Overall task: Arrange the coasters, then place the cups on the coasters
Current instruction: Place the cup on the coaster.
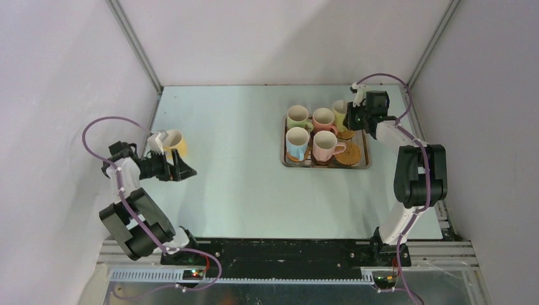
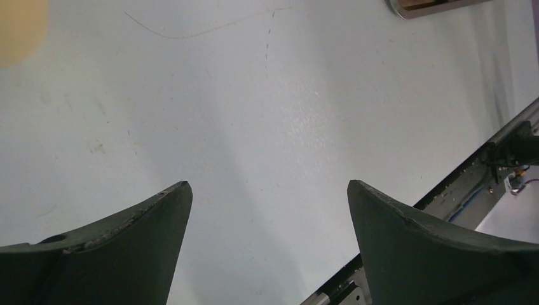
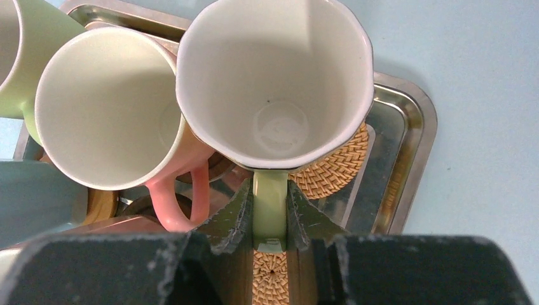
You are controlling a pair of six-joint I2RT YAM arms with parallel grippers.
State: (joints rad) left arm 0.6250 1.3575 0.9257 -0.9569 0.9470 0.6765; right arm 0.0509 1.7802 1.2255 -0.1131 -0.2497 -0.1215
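Note:
My right gripper is to let go of the yellow cup on the woven tan coaster (image 1: 346, 133) (image 3: 321, 166) beside the far pink cup. The yellow cup is now at the tray's far corner.
A steel tray (image 1: 365, 164) at the right middle holds the cups: a green one (image 1: 297, 117), two pink ones (image 1: 324, 118) (image 1: 326, 146) and a blue one (image 1: 297, 143). Woven tan coasters (image 1: 348, 154) lie in the tray beside and under them. My right gripper (image 3: 270, 187) is shut on the handle of a yellow cup (image 3: 276, 76) at the tray's far right corner, above a tan coaster (image 3: 337, 168). Another yellow cup (image 1: 175, 141) stands at the far left. My left gripper (image 2: 267, 190) hangs open over bare table just in front of it.
In the right wrist view a pink cup (image 3: 105, 108) presses close against the held cup, with the green cup (image 3: 16, 57) beyond it. The tray rim (image 3: 413, 127) runs along the right. The table's near edge and metal rail (image 2: 483, 171) show past the left fingers.

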